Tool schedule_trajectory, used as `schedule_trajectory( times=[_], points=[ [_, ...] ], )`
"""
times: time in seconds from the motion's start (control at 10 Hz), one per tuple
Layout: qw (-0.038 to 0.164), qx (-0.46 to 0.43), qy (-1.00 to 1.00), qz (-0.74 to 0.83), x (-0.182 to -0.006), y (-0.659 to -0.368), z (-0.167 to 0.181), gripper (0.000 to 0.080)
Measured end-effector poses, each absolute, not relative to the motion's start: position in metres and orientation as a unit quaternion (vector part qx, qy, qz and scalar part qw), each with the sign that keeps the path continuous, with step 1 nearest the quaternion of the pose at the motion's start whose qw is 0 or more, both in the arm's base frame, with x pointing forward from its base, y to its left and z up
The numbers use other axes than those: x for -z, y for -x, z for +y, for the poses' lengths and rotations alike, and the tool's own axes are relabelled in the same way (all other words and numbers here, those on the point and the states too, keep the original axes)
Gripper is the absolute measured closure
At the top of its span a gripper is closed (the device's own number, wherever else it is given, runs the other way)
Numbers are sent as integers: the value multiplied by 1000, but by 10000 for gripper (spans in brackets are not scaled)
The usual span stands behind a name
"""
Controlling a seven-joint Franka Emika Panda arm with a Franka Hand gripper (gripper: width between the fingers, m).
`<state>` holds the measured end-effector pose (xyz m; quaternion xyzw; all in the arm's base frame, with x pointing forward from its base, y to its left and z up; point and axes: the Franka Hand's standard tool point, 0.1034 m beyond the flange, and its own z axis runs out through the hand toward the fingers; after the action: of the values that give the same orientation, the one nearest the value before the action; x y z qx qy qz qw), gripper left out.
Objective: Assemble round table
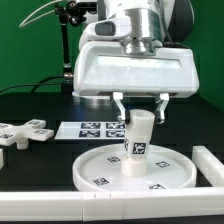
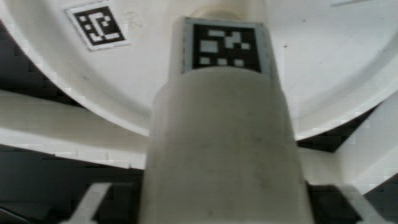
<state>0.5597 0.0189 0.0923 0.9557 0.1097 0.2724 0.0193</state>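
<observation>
The leg slants at the disc's middle, so my gripper will open, rise, turn and take the leg's top (image 1: 141, 116) from another angle to stand it straight.
The round disc (image 1: 100, 172) lies flat on the black table, rim up. The short cylindrical leg (image 1: 139, 145) stands upright at its middle, a tag on its side. My gripper (image 1: 141, 118) hangs straight above and its two fingers stand against the sides of the leg's top end. In the wrist view the leg (image 2: 222, 130) fills the space between the dark pads (image 2: 111, 205), with no gap showing, and the disc (image 2: 329, 60) lies beneath it. The cross-shaped foot piece (image 1: 25, 132) lies on the table at the exterior view's left, apart from the gripper.
The marker board (image 1: 95, 128) lies flat behind the disc. A long white bar (image 1: 90, 207) runs along the front edge and another white bar (image 1: 210, 165) stands at the exterior view's right. A black stand (image 1: 68, 50) rises at the back.
</observation>
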Motion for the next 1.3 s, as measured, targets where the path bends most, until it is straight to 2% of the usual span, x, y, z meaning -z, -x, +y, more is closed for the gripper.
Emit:
schedule_trajectory(
  times=[0.2, 0.3, 0.4, 0.5, 0.6, 1.1, 1.3],
  points=[
    [16, -272, -957, 100, -92, -560, 13, 390],
    [15, -267, -958, 101, -91, -559, 13, 341],
    [14, -264, -959, 101, -89, -558, 13, 341],
    [13, -259, -961, 101, -89, -557, 14, 204],
    [11, -250, -963, 104, -95, -558, 18, 161],
    [12, -234, -966, 113, -117, -562, 13, 150],
    [12, -233, -966, 114, -119, -562, 12, 150]
  ],
)
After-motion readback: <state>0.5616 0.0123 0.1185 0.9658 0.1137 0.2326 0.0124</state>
